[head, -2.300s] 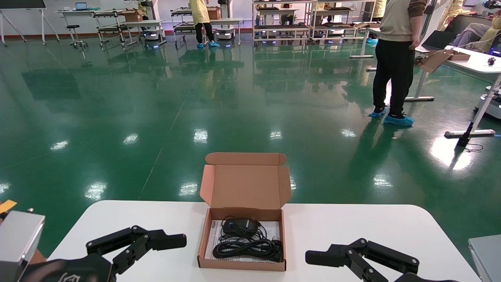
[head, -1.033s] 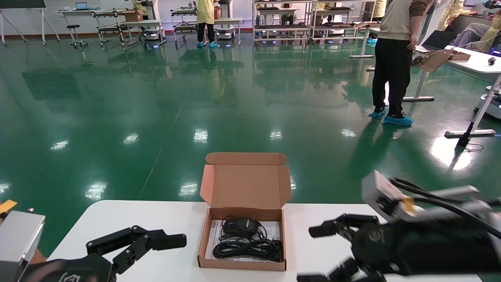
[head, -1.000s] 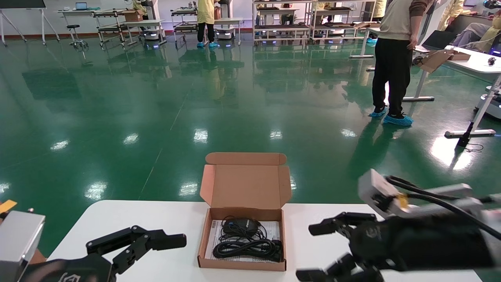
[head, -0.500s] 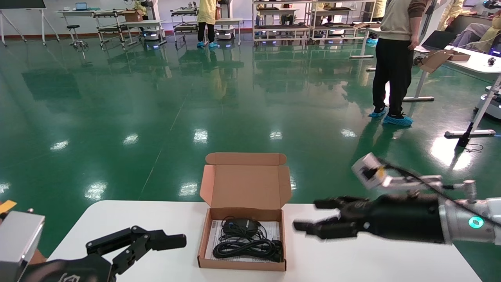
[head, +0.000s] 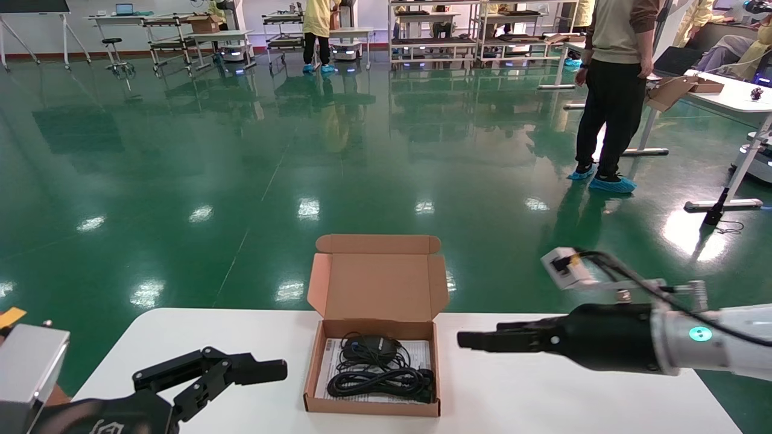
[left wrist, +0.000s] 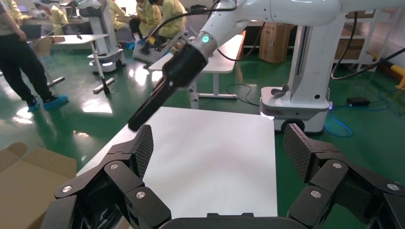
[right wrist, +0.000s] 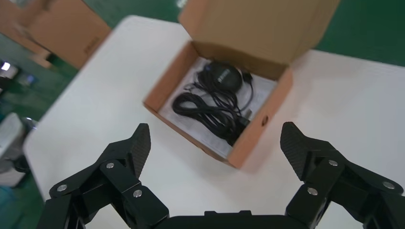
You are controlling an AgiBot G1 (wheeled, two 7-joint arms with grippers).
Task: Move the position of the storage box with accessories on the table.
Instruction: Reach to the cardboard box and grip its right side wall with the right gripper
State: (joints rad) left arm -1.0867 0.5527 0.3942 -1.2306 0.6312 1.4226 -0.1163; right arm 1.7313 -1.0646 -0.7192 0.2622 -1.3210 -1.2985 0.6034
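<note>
I need to close my right gripper on the storage box's side [head: 437, 377] [right wrist: 250, 131] beside the plug of the black cable, toward the near corner of the box.
The storage box [head: 371, 407] is brown cardboard and sits at the table's [head: 543, 392] middle with its lid standing open at the far side. Inside lie a black coiled cable with a black adapter [head: 377, 377] on a white printed sheet [head: 335, 361]. My right gripper [head: 476, 337] hovers open just to the right of the box, above the table, touching nothing. Its wrist view shows the open gripper [right wrist: 216, 143] above the box's near corner [right wrist: 267, 110], with the cable [right wrist: 215, 102] in view. My left gripper [head: 253, 377] is open and parked at the front left, also seen in its wrist view [left wrist: 219, 145].
The table's far edge runs just behind the box, with green floor beyond. A person [head: 612, 90] stands far right beside another desk with a small cardboard box [head: 672, 91]. A grey block [head: 30, 367] sits at the front left.
My right arm has lifted from the front right of the table, turned, and stretched out level towards the box's right side. The box and the left arm have not moved.
</note>
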